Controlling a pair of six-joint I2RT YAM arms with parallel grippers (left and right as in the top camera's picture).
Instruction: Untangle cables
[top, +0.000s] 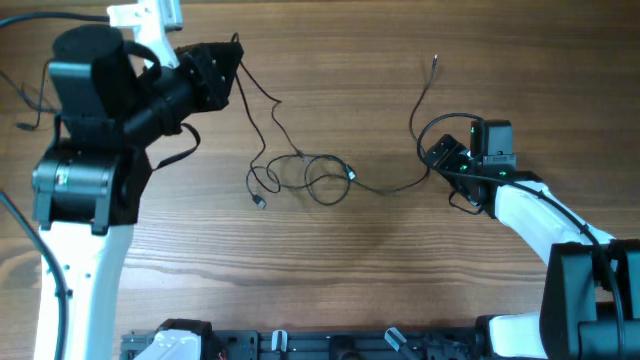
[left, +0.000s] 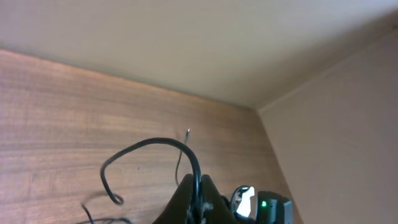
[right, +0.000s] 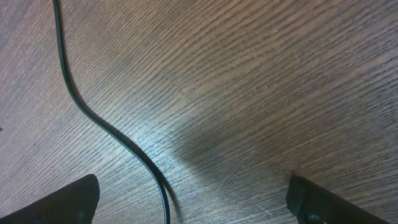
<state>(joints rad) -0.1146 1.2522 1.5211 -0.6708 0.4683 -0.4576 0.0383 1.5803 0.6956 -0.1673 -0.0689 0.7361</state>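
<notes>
Next, my right gripper closes on the round loop of the tangle (top: 346, 178), beside the silvery plug end.
The thin black cables (top: 318, 180) lie in a loose tangle of loops at the table's middle, with silvery plug ends at the lower left (top: 260, 203) and on the right of the loops (top: 352, 175). My left gripper (top: 232, 62) is lifted at the upper left and shut on one strand (left: 155, 143), which runs down to the tangle. Another strand (top: 416, 118) runs from a far tip (top: 436, 59) past my right gripper (top: 441, 158). In the right wrist view that gripper (right: 193, 186) is open low over the table, with this strand (right: 112, 134) lying between its fingers.
The left arm's body (top: 85, 130) fills the left side, with thicker arm cables (top: 20, 100) beside it. A black rail (top: 300, 345) runs along the front edge. The right arm (top: 540, 215) reaches in from the lower right. A beige wall (left: 186, 43) stands behind the table.
</notes>
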